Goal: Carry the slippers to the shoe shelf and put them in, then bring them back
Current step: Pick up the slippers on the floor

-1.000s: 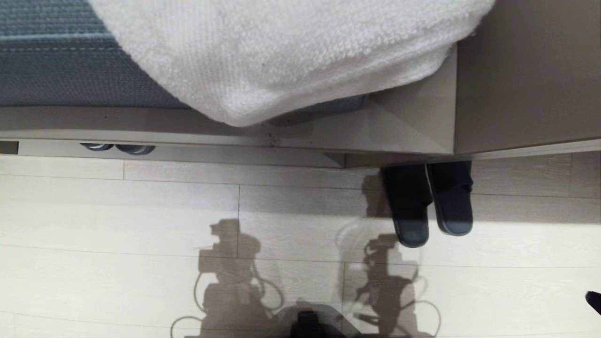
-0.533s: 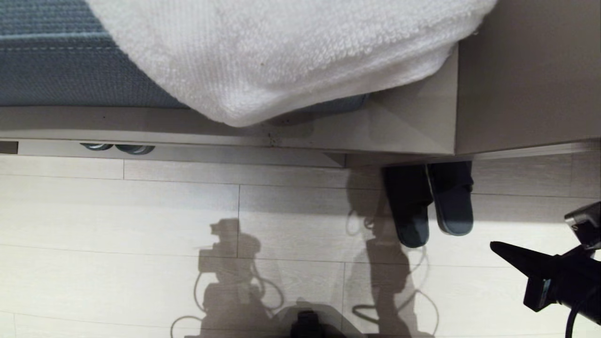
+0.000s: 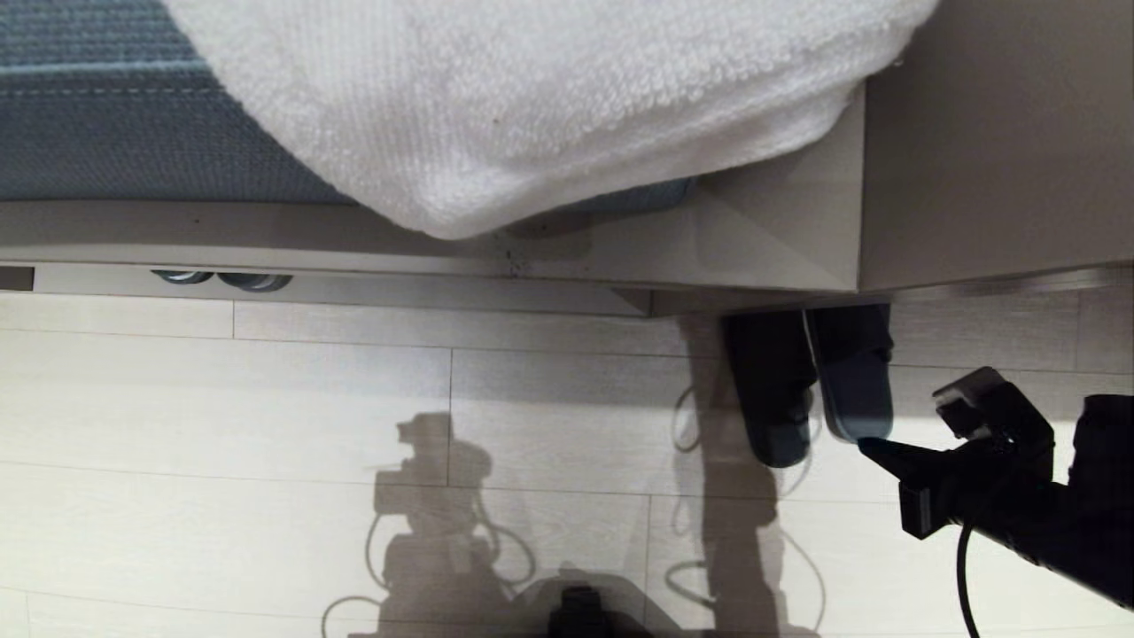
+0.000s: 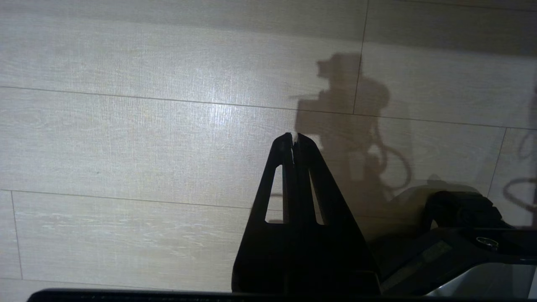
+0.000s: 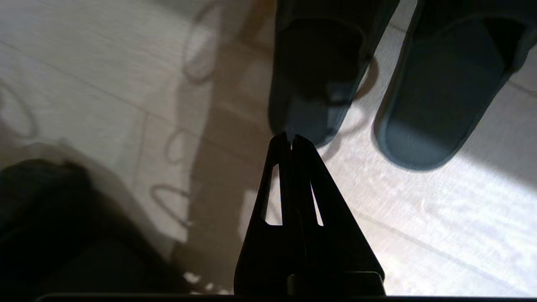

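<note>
I need to next close my right gripper on the neighbouring inner sides of the slippers' straps [image 3: 811, 356] [image 5: 395, 30], so that it picks up both slippers together.
The slippers, a flat dark navy pair, lie side by side on the pale floor: the left one [image 3: 772, 399] and the right one [image 3: 855, 390]. Their toes are tucked under the beige furniture edge and their heels point toward me. My right gripper [image 3: 864, 446] is shut and empty, its tip just off the right slipper's heel. In the right wrist view the gripper [image 5: 290, 137] points at the heel of one slipper [image 5: 319, 84], with the other [image 5: 444, 92] beside it. Of the shoe shelf [image 3: 399, 291], only the pale base board shows. My left gripper [image 4: 292, 136] hangs shut over bare floor.
A bench with a blue cushion [image 3: 106, 133] and a white towel [image 3: 532, 97] overhangs the shelf. Another dark pair of shoes [image 3: 221, 280] peeks out at the far left. A beige cabinet side [image 3: 992, 142] stands at the right. My base [image 3: 580, 611] is at the bottom.
My right arm has swung in from the right edge, leftward and up toward the slippers' heels. The slippers and the left gripper have not moved.
</note>
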